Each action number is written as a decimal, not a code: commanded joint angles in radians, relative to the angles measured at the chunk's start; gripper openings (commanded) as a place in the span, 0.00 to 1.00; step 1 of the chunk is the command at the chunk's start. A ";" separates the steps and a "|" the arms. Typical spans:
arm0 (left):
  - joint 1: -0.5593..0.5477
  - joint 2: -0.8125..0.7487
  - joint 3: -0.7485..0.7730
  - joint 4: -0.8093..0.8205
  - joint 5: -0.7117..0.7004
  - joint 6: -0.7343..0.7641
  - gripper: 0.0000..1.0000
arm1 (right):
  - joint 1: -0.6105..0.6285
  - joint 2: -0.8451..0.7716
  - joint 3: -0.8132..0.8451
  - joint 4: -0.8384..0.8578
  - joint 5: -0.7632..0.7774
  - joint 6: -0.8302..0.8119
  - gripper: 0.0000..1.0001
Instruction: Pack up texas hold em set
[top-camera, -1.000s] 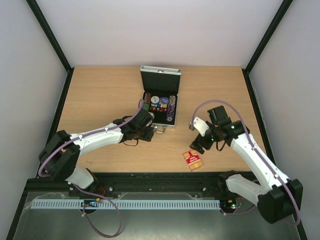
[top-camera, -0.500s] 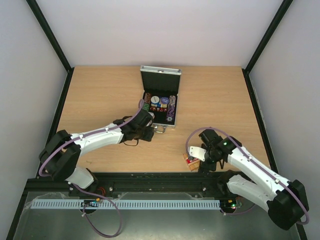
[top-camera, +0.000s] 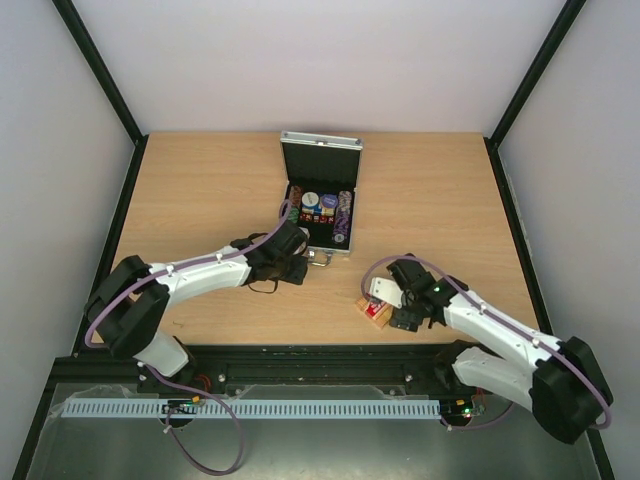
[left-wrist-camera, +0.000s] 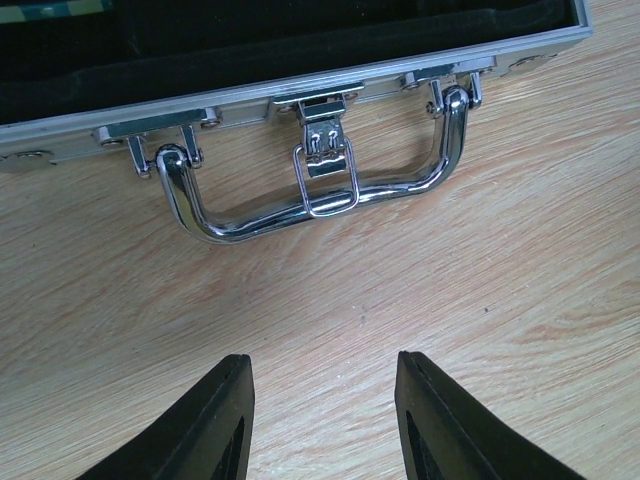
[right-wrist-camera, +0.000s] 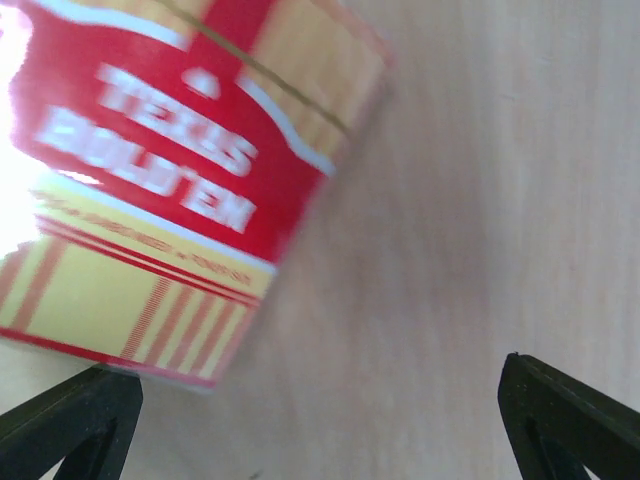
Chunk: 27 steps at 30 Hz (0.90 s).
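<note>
I need to next use my right gripper to grab the red card deck by its long sides, level with its Texas Hold'em lettering (top-camera: 376, 308) (right-wrist-camera: 152, 150).
The silver case (top-camera: 322, 243) stands open at the table's middle, lid upright, with rows of coloured chips (top-camera: 344, 214) and round discs (top-camera: 311, 200) in its black interior. My left gripper (top-camera: 302, 264) is open and empty just in front of the case; in the left wrist view its fingers (left-wrist-camera: 215, 425) point at the chrome handle (left-wrist-camera: 240, 222) and latch, apart from them. The red card deck (top-camera: 376, 310) lies on the table near the front edge. My right gripper (top-camera: 390, 304) is open and low over it; the deck (right-wrist-camera: 170, 170) is blurred, ahead and left of the fingertips (right-wrist-camera: 565, 415).
The wooden table (top-camera: 200, 190) is bounded by black frame posts and white walls. The black rail along the near edge (top-camera: 300, 355) lies close below the deck and the right arm.
My right arm has swung down and towards the near edge, coming low over the card deck. The deck has shifted slightly left. The left arm has barely moved.
</note>
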 joint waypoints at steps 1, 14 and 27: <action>-0.004 0.008 0.002 0.016 0.010 -0.008 0.41 | -0.088 0.089 0.012 0.188 0.143 -0.004 0.99; -0.004 -0.046 -0.025 -0.012 -0.058 -0.038 0.53 | -0.228 0.141 0.278 -0.197 -0.289 0.070 0.99; 0.050 -0.095 -0.078 -0.019 -0.097 -0.096 0.58 | -0.030 0.348 0.315 -0.193 -0.321 0.330 0.99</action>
